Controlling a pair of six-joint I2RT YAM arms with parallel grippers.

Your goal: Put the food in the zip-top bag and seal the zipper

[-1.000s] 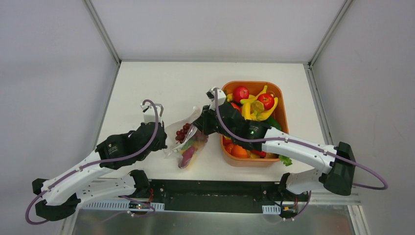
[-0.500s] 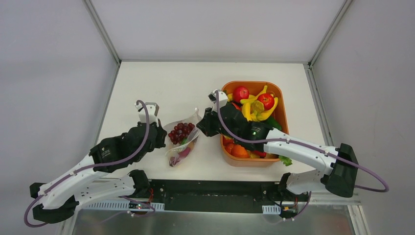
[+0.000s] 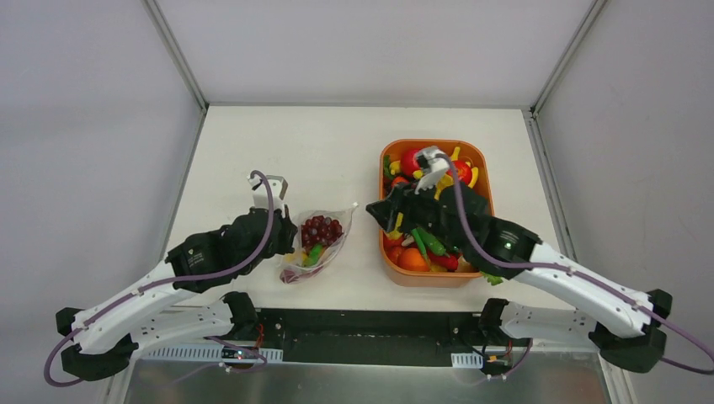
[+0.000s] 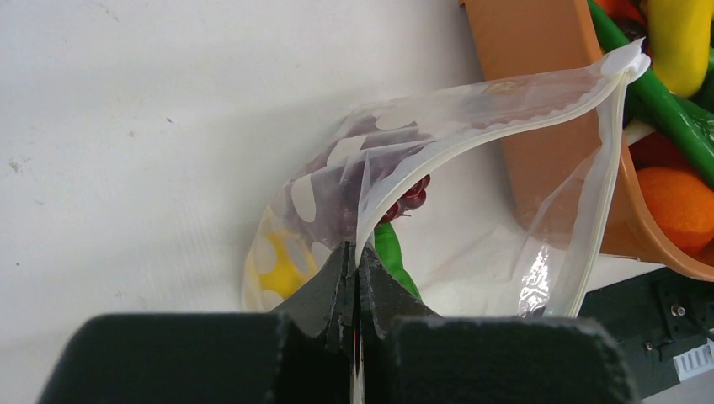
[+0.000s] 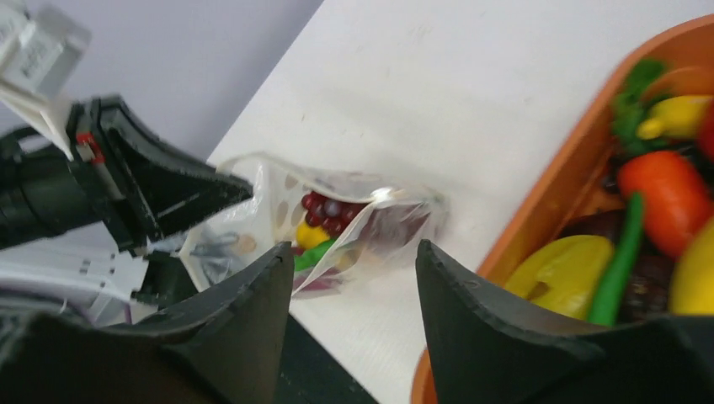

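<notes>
My right gripper is to reach into the orange tray next, and it should close on the middle of the big curved yellow piece (image 3: pixel 440 187) beside the carrot.
The dotted clear zip-top bag (image 3: pixel 318 244) lies left of the orange tray (image 3: pixel 476 156), with purple grapes (image 3: pixel 322 229), a green piece (image 4: pixel 391 257) and a yellow piece (image 4: pixel 282 269) inside. Its zipper (image 4: pixel 505 105) gapes, the two strips apart. My left gripper (image 4: pixel 358 252) is shut on one zipper strip at the bag's left side and holds the mouth up. My right gripper (image 5: pixel 354 247) stands open with nothing between its fingers, hovering by the tray's left edge (image 3: pixel 385 210), just right of the bag (image 5: pixel 370 210). More food (image 3: pixel 434 244) fills the tray.
The tray (image 5: pixel 556 194) holds a carrot (image 5: pixel 669 194), yellow pieces and long green pieces. Bare white tabletop (image 3: pixel 286 143) stretches behind the bag. The black mounting rail (image 3: pixel 362 328) runs along the table's near edge.
My right gripper has opened, let go of the bag and swung right to the tray's edge. The left gripper has kept its grip, and the bag has shifted and settled.
</notes>
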